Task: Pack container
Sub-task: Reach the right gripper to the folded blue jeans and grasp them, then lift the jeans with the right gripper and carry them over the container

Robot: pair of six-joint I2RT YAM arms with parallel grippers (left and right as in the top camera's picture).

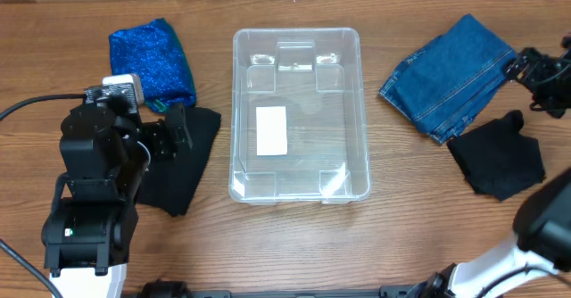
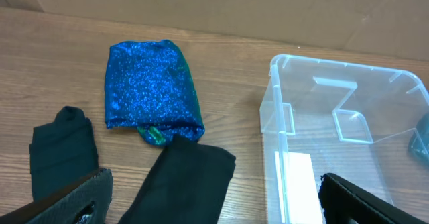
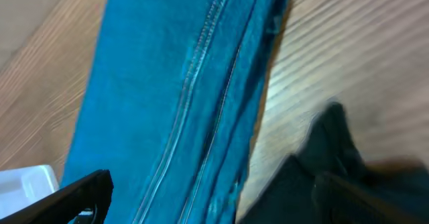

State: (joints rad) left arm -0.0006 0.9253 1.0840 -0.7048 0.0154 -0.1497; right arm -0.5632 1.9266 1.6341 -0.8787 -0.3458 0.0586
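I need to close my right gripper on the middle of the blue jeans' long edge (image 1: 483,93) (image 3: 249,138), the edge that faces the black garment nearby.
The clear container (image 1: 235,111) stands in the middle of the table, empty, with a white label (image 1: 271,130) on its base. It also shows in the left wrist view (image 2: 275,70). My left gripper (image 1: 176,127) is open over a black garment (image 1: 187,169) left of the container; in the left wrist view the jaws (image 2: 214,207) are spread wide above that garment (image 2: 188,177). My right gripper (image 1: 526,66) is open at the right edge of folded blue jeans (image 1: 451,75). Its wrist view shows the jaws (image 3: 214,204) spread over the jeans (image 3: 174,96).
A sparkly blue folded garment (image 1: 152,62) lies at the back left, also in the left wrist view (image 2: 151,83). A second black garment (image 1: 498,155) lies at the right, below the jeans, also in the right wrist view (image 3: 322,170). A dark cloth piece (image 2: 64,150) lies at far left.
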